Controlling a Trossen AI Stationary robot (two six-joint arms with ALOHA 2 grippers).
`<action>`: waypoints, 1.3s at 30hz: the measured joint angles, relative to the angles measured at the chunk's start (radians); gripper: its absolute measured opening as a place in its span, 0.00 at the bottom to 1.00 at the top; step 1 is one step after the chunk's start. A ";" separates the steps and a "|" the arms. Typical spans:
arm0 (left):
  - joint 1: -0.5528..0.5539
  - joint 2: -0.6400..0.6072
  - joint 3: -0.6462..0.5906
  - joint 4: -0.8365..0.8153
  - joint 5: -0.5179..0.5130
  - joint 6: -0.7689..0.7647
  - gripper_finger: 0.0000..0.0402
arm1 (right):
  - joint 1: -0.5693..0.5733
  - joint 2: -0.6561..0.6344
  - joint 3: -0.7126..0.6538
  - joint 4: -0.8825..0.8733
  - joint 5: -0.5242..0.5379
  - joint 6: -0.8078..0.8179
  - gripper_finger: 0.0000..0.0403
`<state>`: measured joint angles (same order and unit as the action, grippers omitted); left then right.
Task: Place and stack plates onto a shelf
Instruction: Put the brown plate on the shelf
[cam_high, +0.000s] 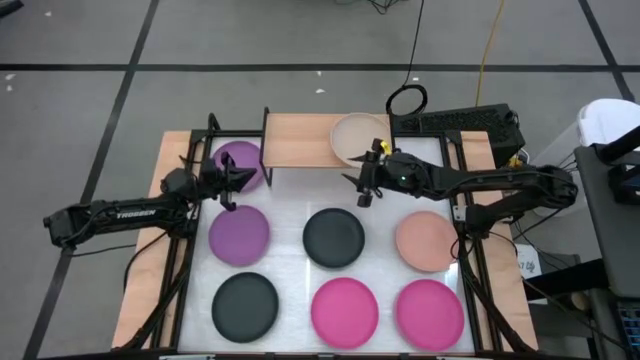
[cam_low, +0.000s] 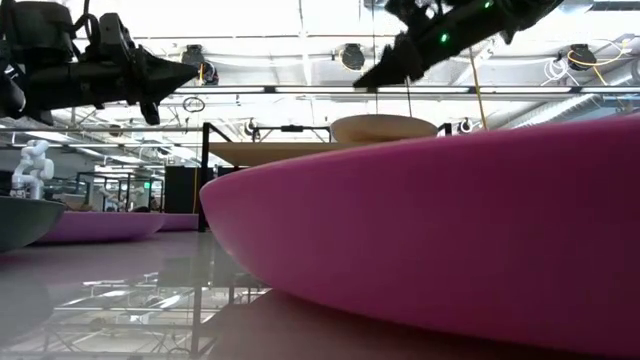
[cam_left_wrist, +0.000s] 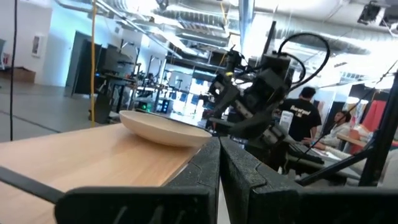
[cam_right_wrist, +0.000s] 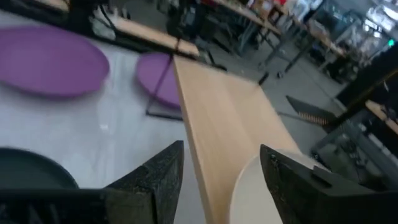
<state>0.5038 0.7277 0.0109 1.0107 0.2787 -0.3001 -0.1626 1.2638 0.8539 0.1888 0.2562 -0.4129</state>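
The beige plate sits too near the end of the shelf, so the robot's right gripper should pinch its near rim (cam_high: 355, 163) and gently move it inward before backing away.
A beige plate (cam_high: 358, 138) rests flat on the right part of the light-wood shelf (cam_high: 300, 140); it also shows in the low view (cam_low: 385, 127). On the white table lie two purple plates (cam_high: 240, 162) (cam_high: 238, 235), two black plates (cam_high: 334, 237) (cam_high: 245, 305), two hot pink plates (cam_high: 345, 312) (cam_high: 430, 312) and a pale pink plate (cam_high: 428, 240). My right gripper (cam_high: 358, 188) (cam_right_wrist: 221, 149) is open, raised by the shelf's near edge, close to the beige plate (cam_right_wrist: 261, 193). My left gripper (cam_high: 238, 182) (cam_left_wrist: 219, 146) is shut, raised over the far purple plate.
Black frame posts (cam_high: 212, 125) stand at the table's far corners beside the shelf. A keyboard (cam_high: 455, 122) and cables lie beyond the far right edge. People (cam_left_wrist: 303, 115) stand in the room behind. The shelf's left half (cam_right_wrist: 211, 106) is bare wood.
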 joint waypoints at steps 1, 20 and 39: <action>-0.004 0.000 0.000 0.001 0.000 0.005 0.04 | 0.011 -0.013 0.000 -0.007 0.002 0.002 0.48; -0.023 0.000 0.000 0.019 0.000 0.013 0.04 | -0.010 -0.039 0.000 -0.380 0.192 0.031 0.40; -0.023 0.000 0.000 0.023 -0.001 0.024 0.04 | -0.099 -0.004 0.002 -0.308 -0.016 -0.012 0.01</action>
<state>0.4808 0.7277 0.0109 1.0338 0.2776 -0.2757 -0.2616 1.2595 0.8562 -0.1189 0.2407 -0.4253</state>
